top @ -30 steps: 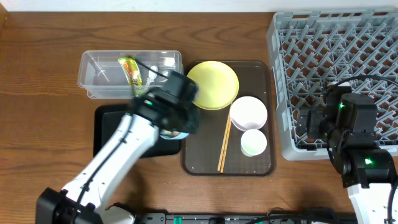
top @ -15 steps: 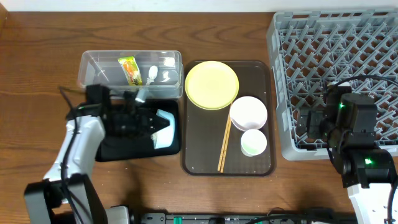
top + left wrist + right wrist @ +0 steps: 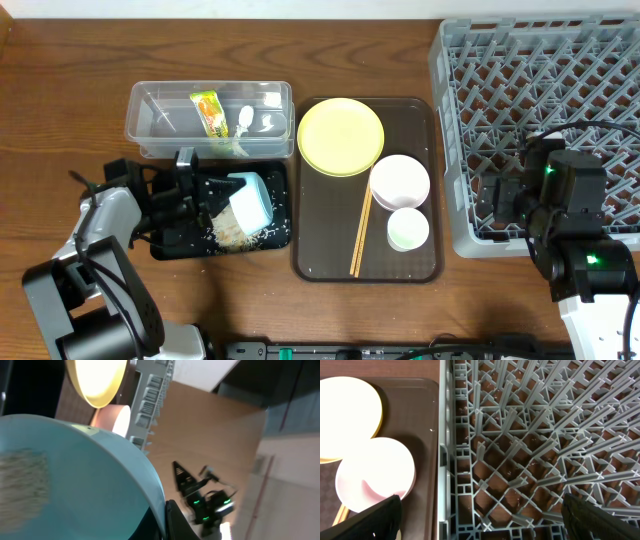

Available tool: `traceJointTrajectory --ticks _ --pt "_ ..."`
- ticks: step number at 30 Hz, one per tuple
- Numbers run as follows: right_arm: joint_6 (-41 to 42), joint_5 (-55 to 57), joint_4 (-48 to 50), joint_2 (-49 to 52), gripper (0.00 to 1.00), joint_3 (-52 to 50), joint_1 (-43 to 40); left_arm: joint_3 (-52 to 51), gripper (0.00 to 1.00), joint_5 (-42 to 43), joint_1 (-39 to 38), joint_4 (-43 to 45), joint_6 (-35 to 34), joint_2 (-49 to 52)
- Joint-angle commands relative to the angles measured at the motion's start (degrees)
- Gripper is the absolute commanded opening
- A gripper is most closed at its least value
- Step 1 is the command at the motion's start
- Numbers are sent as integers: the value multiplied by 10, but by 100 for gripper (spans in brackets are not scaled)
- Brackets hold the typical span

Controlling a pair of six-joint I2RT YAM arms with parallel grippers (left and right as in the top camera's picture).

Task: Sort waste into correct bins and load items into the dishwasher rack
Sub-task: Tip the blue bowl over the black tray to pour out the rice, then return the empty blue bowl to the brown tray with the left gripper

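Note:
My left gripper is going to set the light blue bowl down on the brown tray (image 3: 335, 202), in the space between the yellow plate and the chopsticks. The bowl is now tipped over the black tray.
My left gripper (image 3: 212, 196) is shut on the rim of the light blue bowl (image 3: 248, 200) and holds it tipped on its side over the black tray (image 3: 172, 246). White rice scraps (image 3: 232, 232) lie spilled on that tray; some still cling inside the bowl (image 3: 75, 470). The clear tub (image 3: 150, 125) holds the green-and-yellow wrapper (image 3: 208, 112) and a white scrap (image 3: 245, 118). The yellow plate (image 3: 340, 136), white bowl (image 3: 400, 181), white cup (image 3: 408, 229) and chopsticks (image 3: 360, 232) lie on the brown tray (image 3: 320, 260). My right gripper (image 3: 480, 515) is open and empty above the grey rack (image 3: 540, 80).
The rack's left wall (image 3: 445, 460) stands right beside the brown tray's edge. The clear tub touches the black tray's far side. Bare wooden table (image 3: 60, 90) lies to the left and behind.
My left arm swung left from beside the yellow plate, carrying the blue bowl over the black tray and tipping it. Rice now lies on the black tray. The right arm has not moved.

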Motion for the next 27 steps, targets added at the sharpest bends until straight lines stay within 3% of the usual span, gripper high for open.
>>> traceJointTrajectory --ticks 1,7,17,19,24,27 --pt "6 -3 -2 -1 99 11 -4 -3 6 26 15 -1 -137 4" --pt "6 -3 -3 -1 99 11 -4 -3 6 26 30 -1 -232 4" --pt "6 -3 -3 -1 99 11 -4 -2 6 26 31 -1 -249 4" --pt "6 -3 -3 -1 99 11 -4 -1 6 26 31 5 -234 3" --pt "6 -3 -3 -1 99 11 -4 16 6 19 17 27 -95 -33" --pt "6 -2 -2 -1 99 11 -4 28 6 -59 -15 46 -72 -84"
